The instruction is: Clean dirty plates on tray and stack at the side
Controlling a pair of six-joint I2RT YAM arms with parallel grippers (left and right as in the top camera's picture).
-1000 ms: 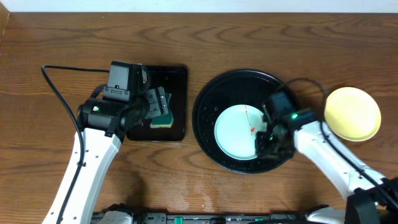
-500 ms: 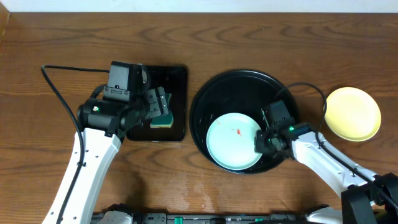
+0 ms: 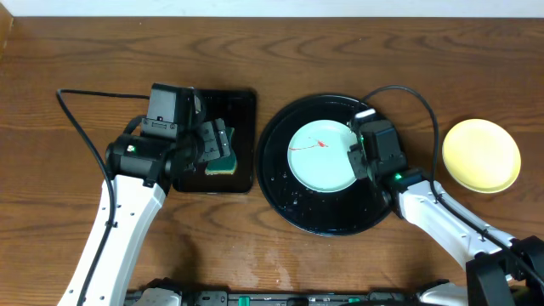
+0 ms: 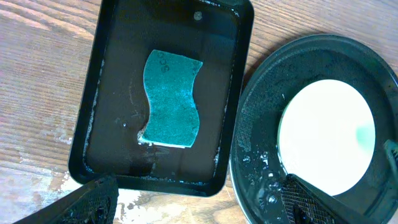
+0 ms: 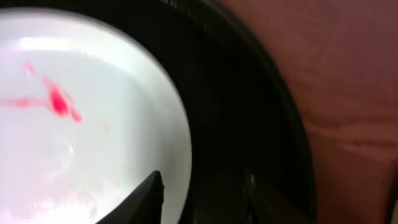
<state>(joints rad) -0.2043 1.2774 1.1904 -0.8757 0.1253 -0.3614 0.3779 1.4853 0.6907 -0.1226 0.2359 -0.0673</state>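
Note:
Next, my left gripper closes on the narrow middle of the teal sponge (image 3: 227, 155) (image 4: 171, 104) in the rectangular tray, because the plate needs wiping.
A pale mint-blue plate (image 3: 319, 158) with a red smear lies in the upper middle of the round black tray (image 3: 293, 200). My right gripper (image 3: 356, 158) is at the plate's right edge. In the right wrist view its fingers (image 5: 202, 194) straddle the plate's (image 5: 81, 124) rim and are shut on it, over the tray (image 5: 249, 112). The pale yellow plate (image 3: 481, 155) lies on the table to the right of the tray. No second mint-blue plate shows. My left gripper (image 3: 214, 146) hangs open and empty above the rectangular tray; its fingers (image 4: 199, 205) frame the left wrist view.
A small rectangular black tray (image 3: 245, 106) left of the round tray holds a teal sponge (image 3: 223, 163), which also shows in the left wrist view (image 4: 171, 99). The left wrist view also shows the round tray (image 4: 261, 93) and the plate (image 4: 326, 134). Water drops lie on the round tray.
The mint-blue plate has moved with my right gripper from the lower part of the round tray to its upper middle, and it has turned. My left arm has not moved.

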